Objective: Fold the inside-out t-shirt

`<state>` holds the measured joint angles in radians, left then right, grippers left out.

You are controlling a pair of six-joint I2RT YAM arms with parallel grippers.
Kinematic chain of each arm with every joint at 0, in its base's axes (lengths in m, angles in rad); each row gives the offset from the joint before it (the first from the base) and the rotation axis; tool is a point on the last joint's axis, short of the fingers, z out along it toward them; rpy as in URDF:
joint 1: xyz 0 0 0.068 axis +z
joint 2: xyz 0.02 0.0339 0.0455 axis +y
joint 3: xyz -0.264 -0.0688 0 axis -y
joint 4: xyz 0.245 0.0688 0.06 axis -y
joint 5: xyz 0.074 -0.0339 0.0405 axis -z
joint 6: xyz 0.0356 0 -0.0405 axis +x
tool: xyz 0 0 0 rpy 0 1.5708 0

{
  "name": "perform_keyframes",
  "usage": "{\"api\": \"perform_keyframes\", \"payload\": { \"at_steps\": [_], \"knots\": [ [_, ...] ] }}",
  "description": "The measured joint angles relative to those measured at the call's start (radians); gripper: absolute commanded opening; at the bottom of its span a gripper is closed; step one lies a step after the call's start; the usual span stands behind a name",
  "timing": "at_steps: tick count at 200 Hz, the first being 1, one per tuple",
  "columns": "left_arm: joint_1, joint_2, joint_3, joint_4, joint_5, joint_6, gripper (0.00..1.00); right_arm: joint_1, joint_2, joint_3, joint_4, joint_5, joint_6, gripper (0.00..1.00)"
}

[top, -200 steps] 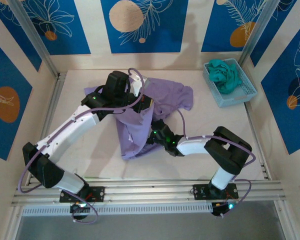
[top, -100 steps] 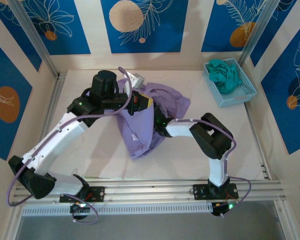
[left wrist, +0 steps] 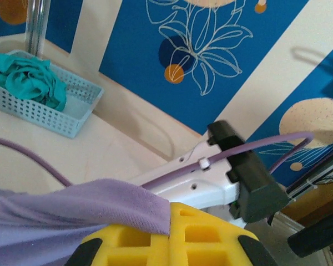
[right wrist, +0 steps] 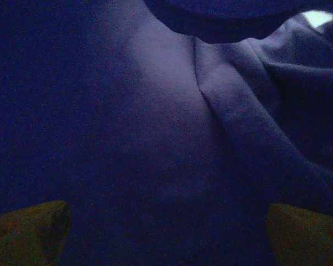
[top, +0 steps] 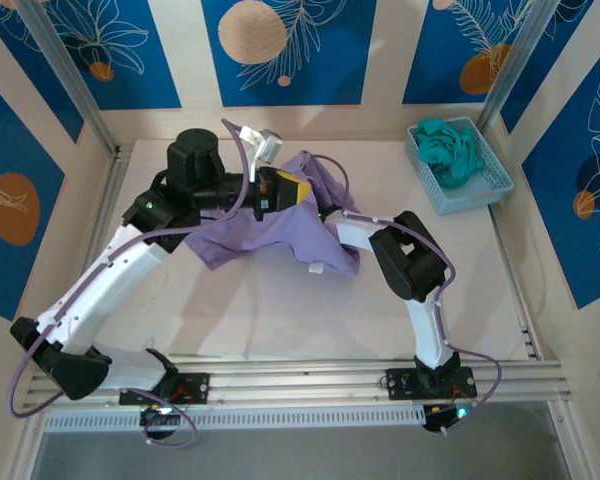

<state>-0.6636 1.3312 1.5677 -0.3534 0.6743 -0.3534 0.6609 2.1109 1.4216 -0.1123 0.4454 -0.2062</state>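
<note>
My left gripper is going to let go of the inside-out t-shirt's lifted edge on the left part of the table, lower down and well to the left of where my left gripper is now.
The inside-out t-shirt [top: 270, 238] is a lavender cloth, lifted at its top and draped down onto the table. My left gripper [top: 285, 188] holds it up from the left. In the left wrist view the yellow jaws of the left gripper [left wrist: 170, 221] are shut on a folded edge of the t-shirt [left wrist: 72, 205]. My right arm [top: 362, 232] reaches in from the right, its wrist end going under the cloth. In the dark right wrist view the right gripper [right wrist: 166, 233] stands open, one fingertip [right wrist: 28, 233] at each lower corner, with creased t-shirt fabric [right wrist: 172, 111] just ahead.
A light blue basket [top: 460, 165] with a teal garment [top: 450, 145] stands at the back right, also seen as the basket [left wrist: 50, 113] in the left wrist view. Blue patterned walls close the table at the back and sides. Bare table [top: 280, 310] lies in front of the shirt.
The left gripper has carried the shirt up. The right arm swung back under the cloth and its jaws opened wider.
</note>
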Motion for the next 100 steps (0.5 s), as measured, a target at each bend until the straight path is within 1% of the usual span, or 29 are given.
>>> {"api": "perform_keyframes", "payload": {
  "at_steps": [21,38,47,57,61,63,65,73,74,77,88,91,100],
  "knots": [
    [0.0,0.014,0.045,0.002,0.009,-0.008,0.0,-0.001,0.031,0.06,-0.066,-0.001,0.005,0.92],
    [0.0,0.019,0.078,-0.006,0.0,-0.004,0.0,-0.002,0.055,0.096,-0.115,-0.003,0.007,0.86],
    [0.0,0.018,0.09,-0.012,-0.023,0.003,0.0,-0.002,0.059,0.108,-0.134,-0.007,0.005,0.73],
    [0.003,0.016,0.1,-0.019,-0.058,0.013,0.0,-0.002,0.059,0.116,-0.159,-0.011,0.011,0.54],
    [0.007,0.013,0.1,-0.025,-0.086,0.019,0.0,-0.002,0.059,0.116,-0.171,-0.016,0.006,0.47],
    [0.008,0.012,0.1,-0.026,-0.09,0.019,0.0,-0.003,0.059,0.116,-0.172,-0.016,0.009,0.45],
    [0.009,0.011,0.1,-0.031,-0.102,0.021,0.0,-0.003,0.059,0.116,-0.179,-0.017,0.011,0.4],
    [0.019,0.005,0.1,-0.046,-0.152,0.027,0.0,-0.006,0.059,0.116,-0.197,-0.031,0.01,0.26],
    [0.019,0.005,0.1,-0.046,-0.152,0.027,0.0,-0.006,0.059,0.116,-0.198,-0.032,0.008,0.26],
    [0.024,0.002,0.1,-0.051,-0.174,0.03,0.0,-0.006,0.059,0.116,-0.202,-0.035,0.006,0.19],
    [0.042,-0.008,0.095,-0.066,-0.247,0.039,0.0,-0.01,0.059,0.115,-0.222,-0.055,0.006,0.03],
    [0.048,-0.012,0.091,-0.069,-0.27,0.042,0.0,-0.011,0.059,0.114,-0.225,-0.06,0.012,0.0],
    [0.073,-0.025,0.076,-0.077,-0.334,0.046,0.0,-0.015,0.052,0.106,-0.227,-0.075,0.01,0.0]
  ]
}}
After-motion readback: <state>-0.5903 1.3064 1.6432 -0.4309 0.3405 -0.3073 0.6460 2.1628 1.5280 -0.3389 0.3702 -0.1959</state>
